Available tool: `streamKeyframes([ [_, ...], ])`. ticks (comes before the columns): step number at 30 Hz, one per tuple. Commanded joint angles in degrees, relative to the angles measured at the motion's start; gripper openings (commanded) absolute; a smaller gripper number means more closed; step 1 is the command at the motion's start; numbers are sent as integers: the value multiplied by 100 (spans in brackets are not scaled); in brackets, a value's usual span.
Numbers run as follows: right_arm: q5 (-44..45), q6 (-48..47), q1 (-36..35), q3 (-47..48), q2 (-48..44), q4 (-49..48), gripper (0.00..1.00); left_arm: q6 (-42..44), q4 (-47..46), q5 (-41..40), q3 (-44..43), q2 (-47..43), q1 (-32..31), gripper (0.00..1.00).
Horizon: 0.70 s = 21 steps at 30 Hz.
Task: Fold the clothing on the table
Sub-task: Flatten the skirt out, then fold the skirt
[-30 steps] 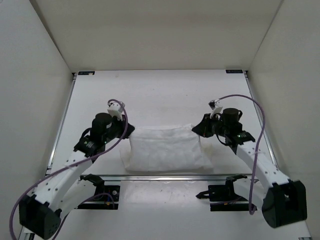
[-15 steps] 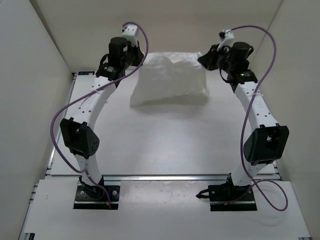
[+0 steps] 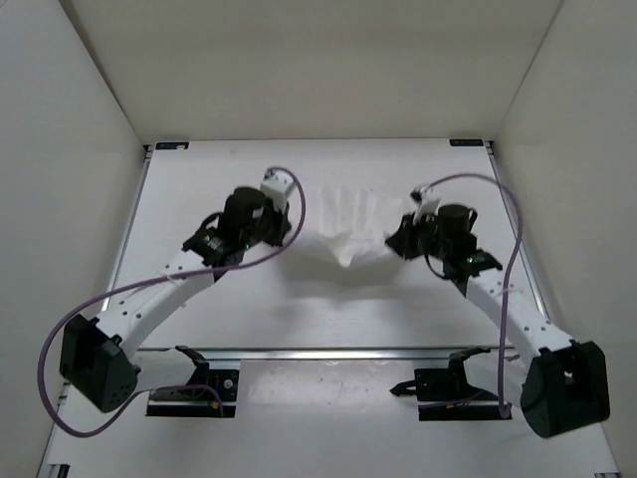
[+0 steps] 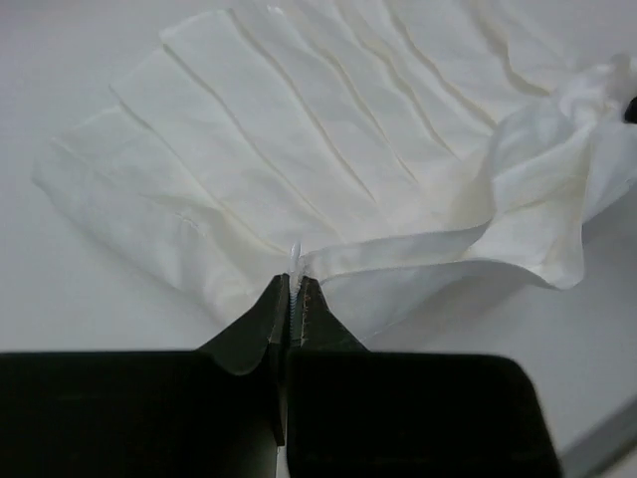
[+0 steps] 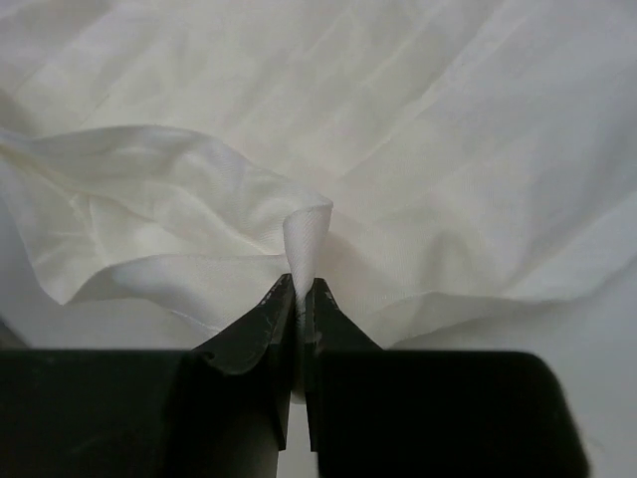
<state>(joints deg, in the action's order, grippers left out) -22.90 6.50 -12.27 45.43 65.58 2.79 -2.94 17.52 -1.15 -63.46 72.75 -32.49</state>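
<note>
The robot's left gripper will release the white garment on the table (image 4: 532, 276) beyond the silver rail, halfway between both arm bases.
The clothing (image 3: 348, 227), a white pleated garment, hangs partly spread over the table (image 3: 318, 309) between my two grippers, its near edge lifted and sagging in the middle. My left gripper (image 3: 289, 231) is shut on the garment's left near corner; in the left wrist view the jaws (image 4: 294, 289) pinch a thin fabric edge, with the pleats (image 4: 328, 129) fanning away beyond. My right gripper (image 3: 398, 239) is shut on the right near corner; the right wrist view shows a pinched fold of cloth (image 5: 304, 239) standing up between the fingers (image 5: 301, 294).
White walls enclose the table on three sides. A silver rail (image 3: 318, 350) runs along the near edge, with both arm bases (image 3: 189, 383) (image 3: 453, 388) just in front of it. Purple cables (image 3: 129, 294) loop off each arm.
Both arms pulled back from the far wall toward the table's middle and came down, carrying the garment, which hung raised half a second ago and now hangs partly spread.
</note>
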Motion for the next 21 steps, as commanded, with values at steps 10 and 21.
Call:
streamKeyframes([
  [10, -487, 1021, 348, -1555, -672, 152, 0, -1447, 437, 888, 2198, -1080, 708, 0],
  [21, -521, 1002, 682, -896, 1472, -1078, 0, -1577, -494, 370, 1715, 1178, 1078, 0],
])
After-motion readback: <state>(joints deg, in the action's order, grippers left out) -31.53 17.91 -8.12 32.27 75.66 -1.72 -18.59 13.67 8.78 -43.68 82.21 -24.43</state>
